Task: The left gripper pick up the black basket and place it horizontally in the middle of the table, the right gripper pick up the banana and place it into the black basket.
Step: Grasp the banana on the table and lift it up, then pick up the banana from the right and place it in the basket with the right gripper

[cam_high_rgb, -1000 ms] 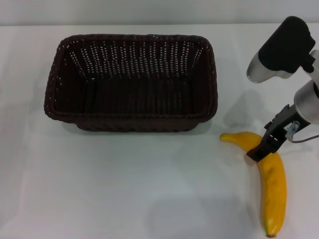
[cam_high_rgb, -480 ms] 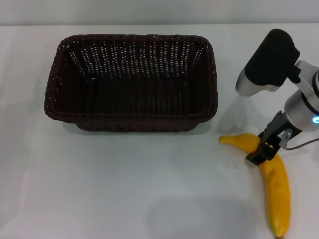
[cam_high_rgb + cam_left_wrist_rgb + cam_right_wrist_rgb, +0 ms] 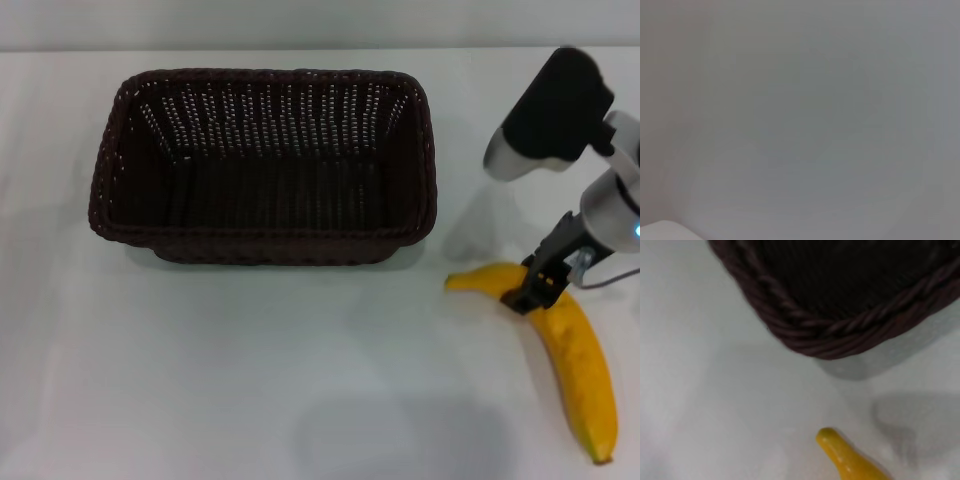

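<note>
Next, I release the banana from my right gripper on the black basket's bottom, lengthwise (image 3: 262, 192) along the basket's front side.
The black basket (image 3: 262, 243) stands open side up, long side across, at the back of the white table (image 3: 230, 380), left of centre. Its inside is empty. The yellow banana (image 3: 580, 360) lies at the right, just off the basket's front right corner. My right gripper (image 3: 528, 290) is clamped on the banana near its stem end. In the right wrist view the basket's braided corner rim (image 3: 840, 332) and the banana's tip (image 3: 842, 455) show close together. The left gripper is out of view; the left wrist view shows only a blank grey surface.
The right arm's bulky black-and-silver segment (image 3: 550, 115) hangs above the table to the right of the basket. Bare white tabletop lies in front of the basket and to its left.
The banana has swung in the right gripper: its far end moved right and its stem end shifted slightly up and right. The basket has not moved.
</note>
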`<state>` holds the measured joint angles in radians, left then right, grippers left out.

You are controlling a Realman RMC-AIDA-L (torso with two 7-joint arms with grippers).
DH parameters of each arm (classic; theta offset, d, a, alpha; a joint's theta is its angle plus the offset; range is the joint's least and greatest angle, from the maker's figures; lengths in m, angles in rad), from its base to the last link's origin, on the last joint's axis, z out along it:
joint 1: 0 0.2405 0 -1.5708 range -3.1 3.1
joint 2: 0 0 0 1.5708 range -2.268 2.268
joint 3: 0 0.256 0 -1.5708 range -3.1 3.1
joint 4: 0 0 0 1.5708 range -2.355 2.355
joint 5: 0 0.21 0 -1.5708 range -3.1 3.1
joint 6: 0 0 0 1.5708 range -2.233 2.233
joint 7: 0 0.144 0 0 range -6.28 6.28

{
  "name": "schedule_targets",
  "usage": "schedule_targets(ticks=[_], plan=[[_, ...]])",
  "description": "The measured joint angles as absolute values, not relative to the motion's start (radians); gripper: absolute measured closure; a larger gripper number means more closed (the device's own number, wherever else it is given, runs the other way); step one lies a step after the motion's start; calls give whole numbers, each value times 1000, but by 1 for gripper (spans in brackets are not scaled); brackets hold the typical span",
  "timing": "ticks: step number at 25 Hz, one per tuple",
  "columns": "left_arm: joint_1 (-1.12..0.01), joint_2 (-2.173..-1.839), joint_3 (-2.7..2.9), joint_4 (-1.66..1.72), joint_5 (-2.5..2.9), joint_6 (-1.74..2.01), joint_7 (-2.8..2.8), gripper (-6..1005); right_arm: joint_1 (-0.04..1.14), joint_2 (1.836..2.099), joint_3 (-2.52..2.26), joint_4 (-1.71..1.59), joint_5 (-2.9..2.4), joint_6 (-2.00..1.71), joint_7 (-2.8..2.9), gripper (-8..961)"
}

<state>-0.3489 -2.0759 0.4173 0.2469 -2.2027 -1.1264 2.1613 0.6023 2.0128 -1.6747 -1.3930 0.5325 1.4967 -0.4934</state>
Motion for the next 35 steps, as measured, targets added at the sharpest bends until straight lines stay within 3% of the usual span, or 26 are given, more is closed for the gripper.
schedule_targets(ticks=[12, 23, 29, 35], plan=[[-347, -2074, 418, 247, -2203, -1130, 2134, 226, 611, 2012, -1521, -1536, 322, 1420, -547, 481], [-347, -2075, 420, 246, -2200, -1157, 2101, 227, 544, 2015, -1619, -1789, 424, 949, -682, 482], [-350, -2075, 420, 245, -2201, -1157, 2098, 226, 532, 2014, -1671, -1690, 817, 779, -1053, 483], [-354, -2075, 420, 245, -2201, -1157, 2097, 226, 604, 2017, -1677, -1477, 1080, 779, -1315, 483]])
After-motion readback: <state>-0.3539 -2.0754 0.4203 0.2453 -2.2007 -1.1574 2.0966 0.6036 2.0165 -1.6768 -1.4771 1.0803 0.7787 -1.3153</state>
